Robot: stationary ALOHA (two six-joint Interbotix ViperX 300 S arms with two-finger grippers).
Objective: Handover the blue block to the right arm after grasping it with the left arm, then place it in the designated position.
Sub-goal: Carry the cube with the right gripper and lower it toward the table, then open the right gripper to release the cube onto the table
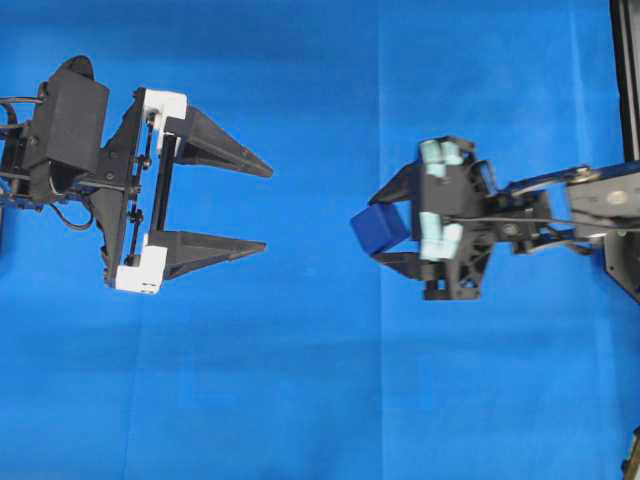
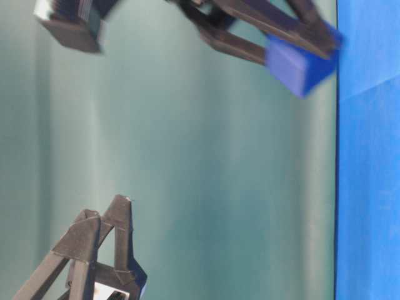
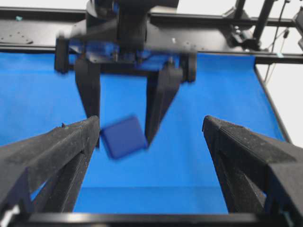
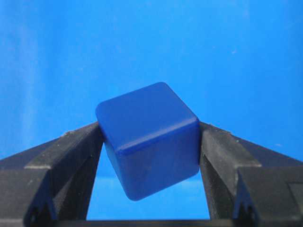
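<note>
The blue block will go down from my right gripper onto the blue cloth (image 1: 314,254) just past the lower fingertip of my left gripper.
The blue block (image 1: 380,228) is a small dark-blue cube, held tilted above the blue cloth (image 1: 320,400) right of the middle. My right gripper (image 1: 381,229), black with pale greenish brackets, is shut on it, one finger on each side of it. The right wrist view shows the blue block (image 4: 149,142) pinched at the tips of the right gripper (image 4: 150,130). My left gripper (image 1: 266,208), with white brackets, stands wide open at the left, pointing at the block with a gap between. Between the fingers of the left gripper (image 3: 150,122), the blue block (image 3: 124,137) hangs farther off in the right gripper (image 3: 123,141).
A black frame post (image 1: 625,80) runs along the right edge of the cloth. A black rail (image 3: 213,45) closes the cloth's far end behind the right arm. In the table-level view the blue block (image 2: 300,62) hangs in front of a teal backdrop (image 2: 187,156).
</note>
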